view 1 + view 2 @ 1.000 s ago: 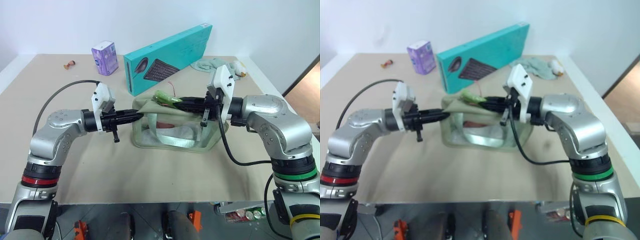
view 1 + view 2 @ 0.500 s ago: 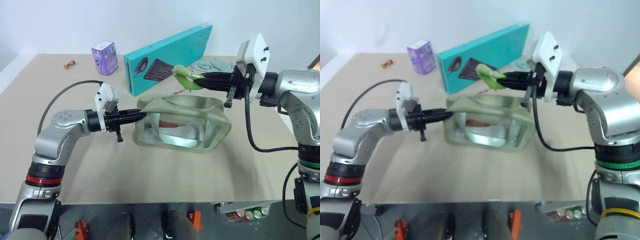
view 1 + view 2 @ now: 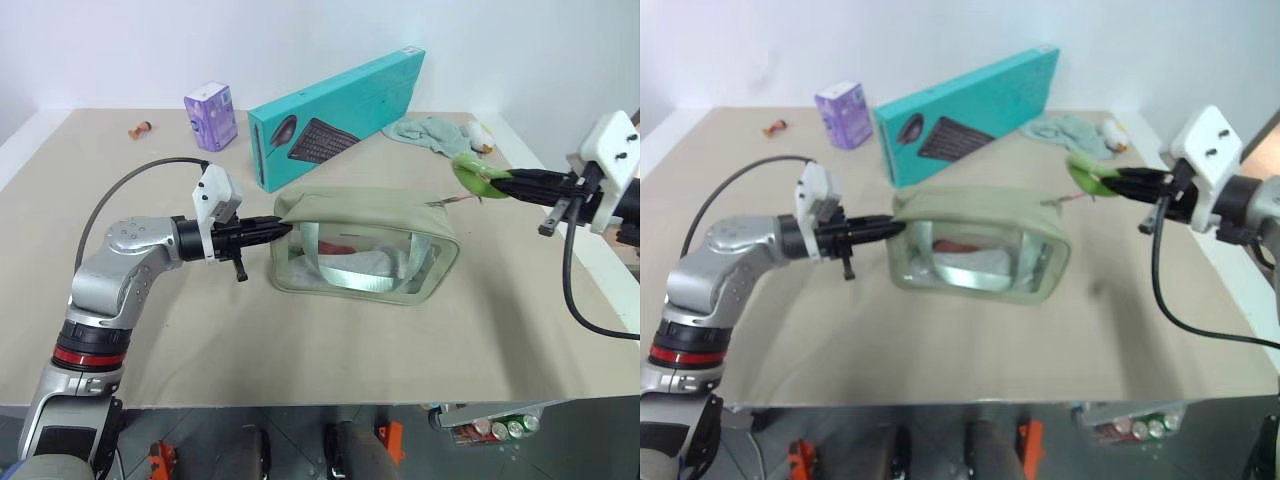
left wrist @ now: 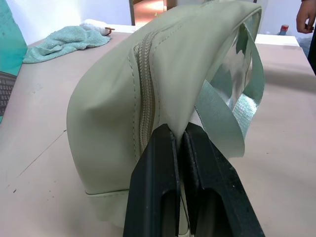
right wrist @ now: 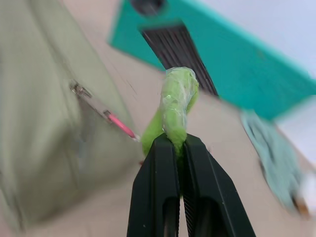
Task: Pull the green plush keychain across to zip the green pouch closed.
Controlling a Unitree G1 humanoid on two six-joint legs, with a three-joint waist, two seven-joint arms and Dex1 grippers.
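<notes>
Next, my right gripper lets go of the green plush keychain against the end of the green pouch, below the zipper pull (image 3: 445, 285) (image 5: 94, 195).
The sage-green pouch (image 3: 365, 245) stands mid-table with clear side panels and a pale strap; its top zipper (image 4: 145, 94) looks closed along its length. My left gripper (image 3: 283, 228) is shut on the pouch's left end fabric, seen close in the left wrist view (image 4: 178, 136). The lime-green plush keychain (image 3: 472, 173) hangs beyond the pouch's right end, held in my right gripper (image 3: 490, 182), which is shut on it (image 5: 175, 140). Its pinkish-red cord (image 5: 118, 124) runs taut back to the zipper pull at the pouch's right end.
A long teal keyboard box (image 3: 335, 115) leans behind the pouch. A purple carton (image 3: 210, 115) and a small red-brown item (image 3: 139, 128) sit at the back left. A pale teal cloth (image 3: 430, 132) lies back right, near the table's right edge.
My right gripper has swept far to the right with the keychain, drawing the zipper across; the pouch's top went from gaping to closed. The left gripper kept its hold in place.
</notes>
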